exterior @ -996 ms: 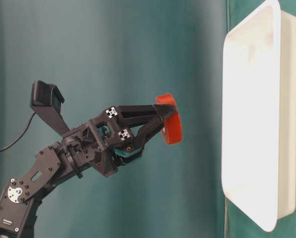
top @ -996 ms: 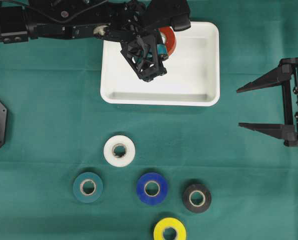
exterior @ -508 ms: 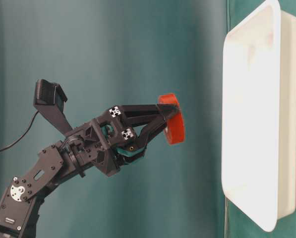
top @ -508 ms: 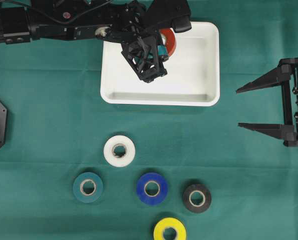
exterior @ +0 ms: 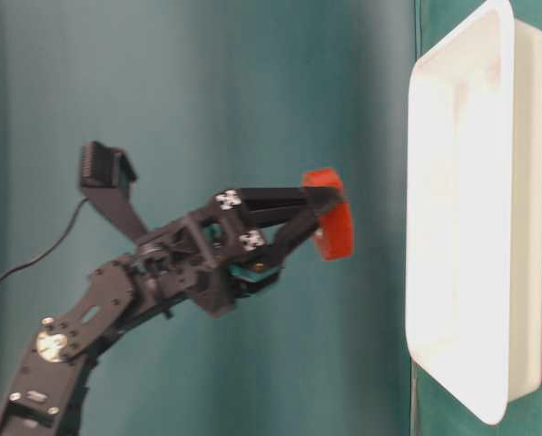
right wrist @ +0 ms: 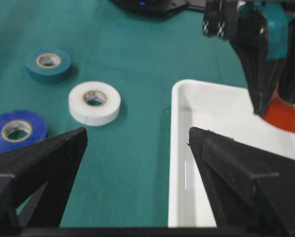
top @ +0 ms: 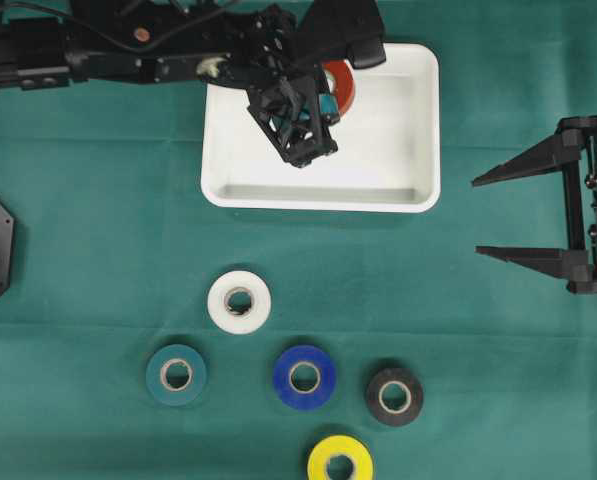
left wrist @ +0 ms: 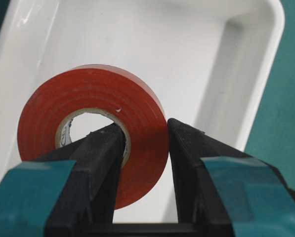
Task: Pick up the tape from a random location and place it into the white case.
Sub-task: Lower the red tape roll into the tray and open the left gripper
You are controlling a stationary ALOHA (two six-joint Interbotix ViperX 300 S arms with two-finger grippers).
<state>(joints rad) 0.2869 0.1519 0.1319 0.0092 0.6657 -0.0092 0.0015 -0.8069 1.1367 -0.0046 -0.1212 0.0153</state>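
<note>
Next, my left gripper releases the red roll of tape, which hangs above the white case now, setting it free near the middle of the white case's bottom (top: 320, 118).
My left gripper (top: 335, 88) is shut on a red tape roll (top: 344, 86). One finger sits in the roll's hole and the other presses its outer face, as the left wrist view shows on the red tape (left wrist: 93, 96). The roll hangs flat above the back middle of the white case (top: 418, 150). In the table-level view the tape (exterior: 338, 229) is still apart from the case's floor (exterior: 461, 200). My right gripper (top: 476, 217) stands open and empty to the right of the case, with its fingers pointing left.
Several other rolls lie on the green cloth in front of the case: white (top: 239, 301), teal (top: 176, 374), blue (top: 304, 377), black (top: 394, 396) and yellow (top: 340, 464). The left arm stretches along the back edge from the left.
My left gripper has carried the red tape a little closer to the case floor. The right arm and the loose rolls have not moved.
</note>
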